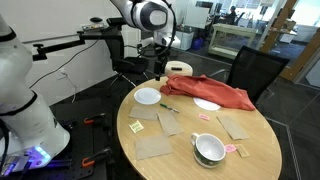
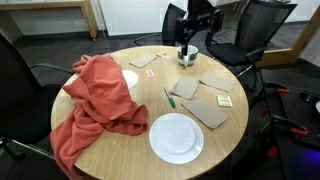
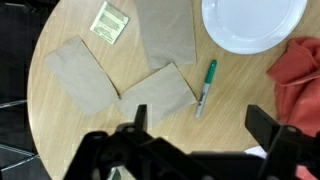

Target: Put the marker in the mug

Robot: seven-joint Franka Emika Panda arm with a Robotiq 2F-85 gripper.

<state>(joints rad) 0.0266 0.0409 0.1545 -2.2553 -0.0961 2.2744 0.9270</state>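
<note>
I should next move my gripper down to the marker's white part [image 1: 175, 109] [image 3: 202, 103], beyond its green end, and close it there.
The marker [image 3: 206, 86], a thin green-and-white pen, lies flat on the round wooden table; it also shows in both exterior views [image 1: 168, 107] [image 2: 168, 97]. It lies between a white plate and the brown paper sheets. The white mug [image 1: 209, 150] [image 2: 187, 54] stands upright near the table's edge and just peeks in at the bottom edge of the wrist view. My gripper [image 3: 200, 120] [image 1: 160, 70] [image 2: 192, 38] hangs high above the table. It is open and empty, with its fingers wide apart. In the wrist view the marker lies just beyond the fingertips.
A red cloth [image 2: 95, 100] [image 1: 210, 92] covers one side of the table and part of a second plate [image 2: 131, 78]. A white plate [image 2: 176, 137] [image 3: 250, 22] lies near the marker. There are several brown paper sheets [image 3: 160, 95], a small yellow printed packet [image 3: 110, 22], and office chairs [image 1: 255, 70] around the table.
</note>
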